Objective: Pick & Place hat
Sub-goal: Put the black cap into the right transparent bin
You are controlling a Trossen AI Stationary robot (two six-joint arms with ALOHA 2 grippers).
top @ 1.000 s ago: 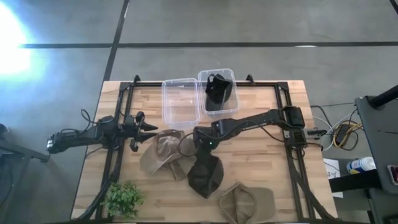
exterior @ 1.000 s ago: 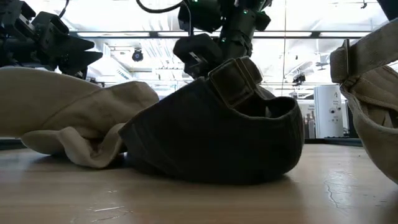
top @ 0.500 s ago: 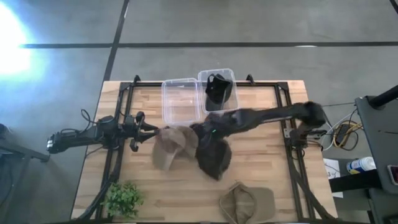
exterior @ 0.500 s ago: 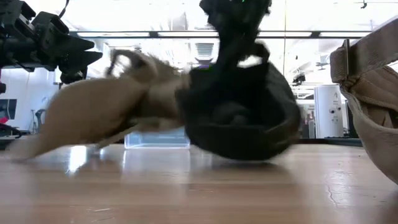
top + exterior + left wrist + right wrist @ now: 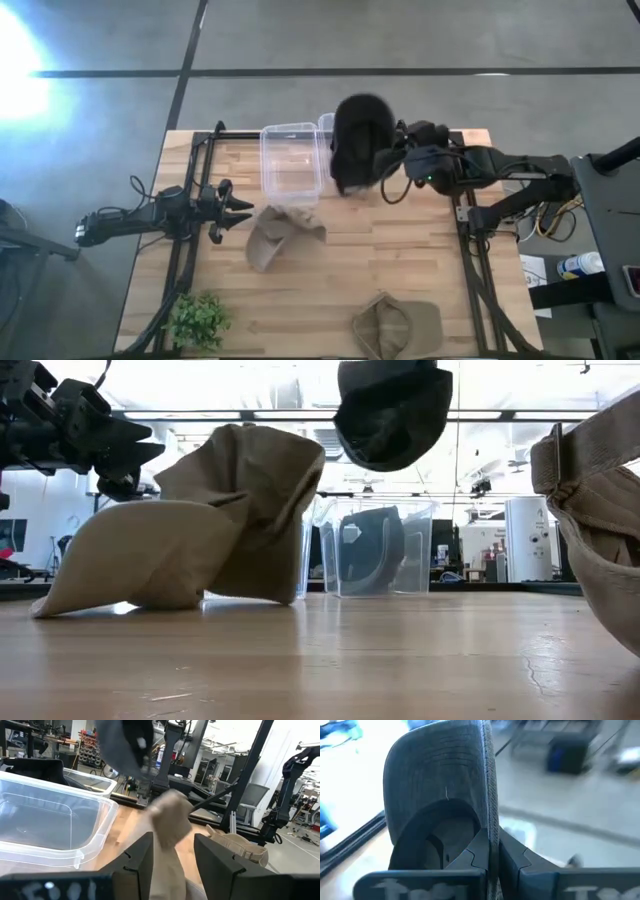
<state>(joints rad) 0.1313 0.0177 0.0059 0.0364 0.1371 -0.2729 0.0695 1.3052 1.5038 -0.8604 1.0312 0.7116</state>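
Next, my left gripper goes to the crumpled tan hat's edge (image 5: pixel 255 244) (image 5: pixel 167 882), on the side facing that gripper, and closes there.
A dark hat (image 5: pixel 358 140) hangs in the air over the clear bins at the table's far edge; the low view has the dark hat (image 5: pixel 392 408) well above the table. My right gripper (image 5: pixel 388 166) is shut on it, and the right wrist view shows the right gripper (image 5: pixel 491 857) closed on its edge. A crumpled tan hat (image 5: pixel 280 234) rests on the table, and the low view shows this tan hat (image 5: pixel 190 530) standing up in folds. My left gripper (image 5: pixel 236 206) waits open beside it, with the left gripper (image 5: pixel 172 856) pointing at it. My right gripper pinches the dark hat's side edge (image 5: pixel 489 827), beside the brim (image 5: pixel 440 770), between its two fingers (image 5: pixel 470 856). It comes level from the table's right. The hat is lifted clear and hangs open, its hollow side facing the gripper.
Two clear bins stand at the far edge: an empty left bin (image 5: pixel 292 163) and a right bin (image 5: pixel 326 122) mostly hidden under the held hat, with something dark inside (image 5: pixel 372 548). Another tan hat (image 5: pixel 396 325) lies at the near edge and a green plant (image 5: pixel 196 320) at the near left.
My right gripper has swung from the table's middle up and toward the far edge, carrying the dark hat off the table to above the bins. The tan hat was dragged and tumbled as the dark one left; it now lies bunched up, slightly to the right.
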